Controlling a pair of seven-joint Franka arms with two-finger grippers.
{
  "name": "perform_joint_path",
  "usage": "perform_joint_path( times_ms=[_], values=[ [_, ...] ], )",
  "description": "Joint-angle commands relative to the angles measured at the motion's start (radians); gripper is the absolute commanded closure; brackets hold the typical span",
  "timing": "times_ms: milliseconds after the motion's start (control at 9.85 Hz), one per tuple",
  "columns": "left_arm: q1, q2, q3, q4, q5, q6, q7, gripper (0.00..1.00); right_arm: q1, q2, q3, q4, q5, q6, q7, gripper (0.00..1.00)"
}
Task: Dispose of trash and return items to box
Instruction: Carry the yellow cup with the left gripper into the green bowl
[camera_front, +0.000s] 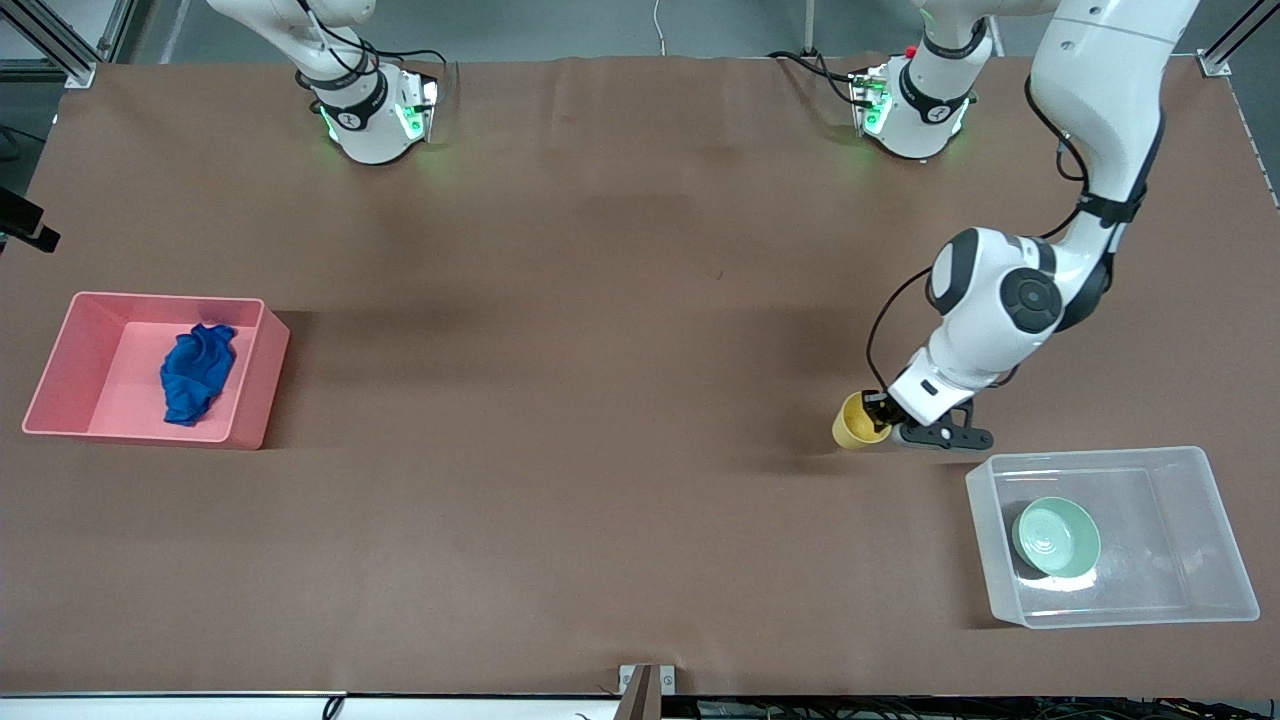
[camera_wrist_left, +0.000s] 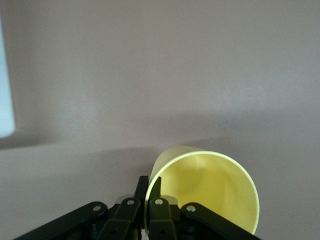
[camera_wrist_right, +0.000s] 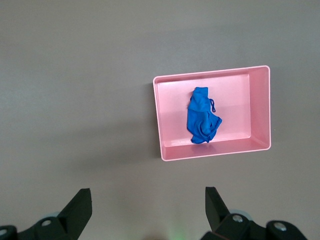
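Note:
The robot's left gripper needs to release the yellow cup inside the mint-green bowl (camera_front: 1060, 529) in the clear box.
My left gripper (camera_front: 878, 408) is shut on the rim of the yellow cup (camera_front: 858, 422), one finger inside and one outside, over the table beside the clear box (camera_front: 1200, 470). In the left wrist view the cup (camera_wrist_left: 210, 192) fills the lower part, pinched at my left gripper (camera_wrist_left: 149, 187). The mint-green bowl (camera_front: 1056, 537) sits in the clear box. The blue cloth wad (camera_front: 196, 372) lies in the pink bin (camera_front: 62, 350); the right wrist view shows the cloth (camera_wrist_right: 202, 121) in the bin (camera_wrist_right: 260, 107). My right gripper (camera_wrist_right: 148, 200) is open and empty, high above the table; its hand is out of the front view.
The pink bin stands at the right arm's end of the table, the clear box at the left arm's end, nearer the front camera. Brown table cover lies between them. A corner of the clear box (camera_wrist_left: 5, 95) shows in the left wrist view.

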Motion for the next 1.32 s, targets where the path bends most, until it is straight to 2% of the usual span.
perform_joint_path(
  times_ms=[0,102,305,609,711,812,1016,1219],
  values=[
    [0.04,0.035,0.0,0.213,0.018,-0.218,0.039,1.0,-0.001,-0.006,0.0,0.0,0.002,-0.006,-0.009,0.0],
    [0.066,0.073,0.003,0.323,0.019,-0.29,0.068,1.0,-0.002,-0.006,0.0,0.0,0.002,-0.006,-0.009,0.0],
    [0.159,0.171,0.008,0.508,0.021,-0.352,0.2,1.0,-0.001,-0.006,0.0,0.0,0.004,-0.006,-0.009,0.0],
    [0.297,0.317,0.011,0.658,0.015,-0.36,0.445,1.0,-0.001,-0.006,0.0,0.0,0.002,-0.006,-0.009,0.0],
    [0.305,0.357,0.023,0.706,0.016,-0.36,0.469,1.0,-0.001,-0.006,0.0,-0.001,0.002,-0.006,-0.008,0.0],
    [0.289,0.403,0.075,0.764,0.016,-0.358,0.471,1.0,-0.002,-0.006,0.0,-0.001,0.002,-0.006,-0.009,0.0],
    [0.266,0.457,0.122,0.794,0.016,-0.313,0.468,1.0,-0.001,-0.006,0.0,-0.001,0.002,-0.006,-0.009,0.0],
    [0.265,0.482,0.129,0.789,0.016,-0.294,0.46,1.0,-0.002,-0.006,0.0,-0.001,0.004,-0.006,-0.008,0.0]
  ],
)
